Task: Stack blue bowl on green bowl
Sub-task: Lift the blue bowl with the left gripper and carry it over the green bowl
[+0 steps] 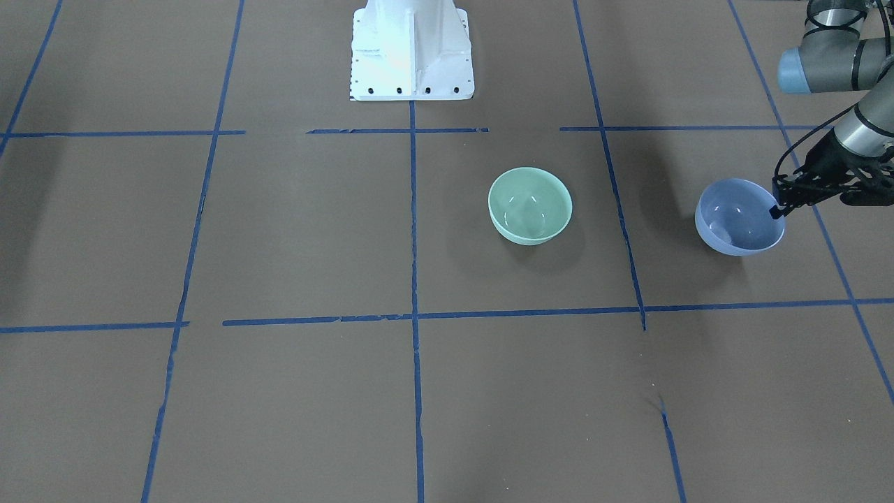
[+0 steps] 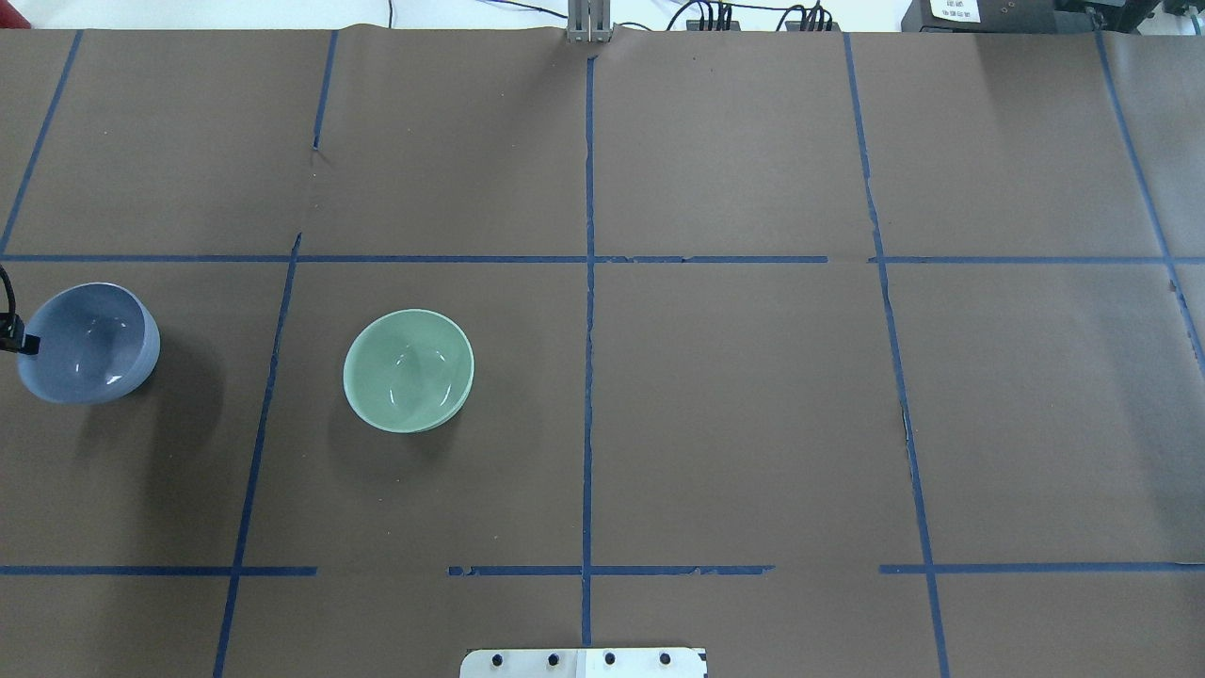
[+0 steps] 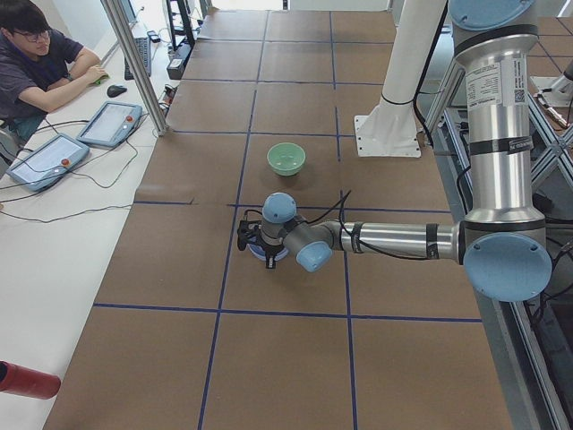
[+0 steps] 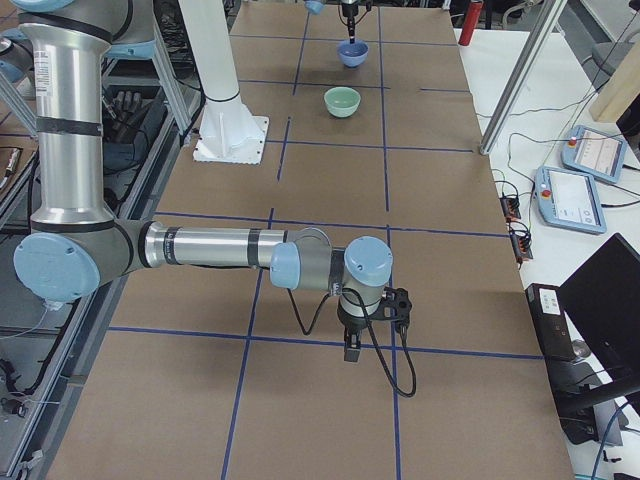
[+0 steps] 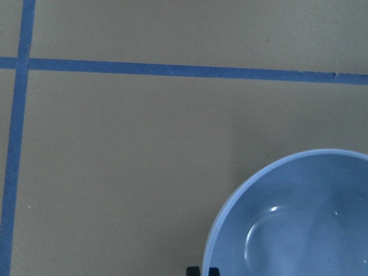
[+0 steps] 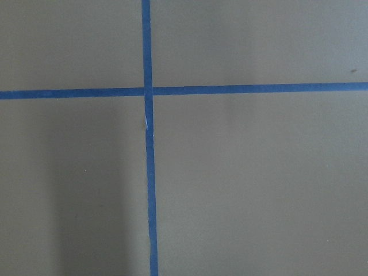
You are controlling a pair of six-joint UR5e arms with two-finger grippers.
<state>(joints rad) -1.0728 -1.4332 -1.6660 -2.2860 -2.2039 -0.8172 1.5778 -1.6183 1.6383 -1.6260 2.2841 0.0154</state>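
Next, my left gripper lets go of the blue bowl nested inside the open hollow of the green bowl (image 1: 531,204).
The blue bowl (image 1: 737,220) hangs tilted just above the table on my left side, with its shadow cast off to one side in the overhead view (image 2: 89,344). My left gripper (image 1: 777,208) is shut on its rim, one finger inside and one outside; the fingertips (image 5: 201,270) show at the rim in the left wrist view. The green bowl (image 1: 529,205) stands upright on the table, about two bowl widths from the blue one toward the middle (image 2: 408,370). My right gripper (image 4: 353,352) hovers far from both bowls, pointing down over bare table; I cannot tell whether it is open.
The white robot base (image 1: 412,49) stands at the table's robot-side edge. Blue tape lines (image 2: 588,282) divide the brown table. An operator (image 3: 36,54) and teach pendants (image 3: 107,121) are at a side table.
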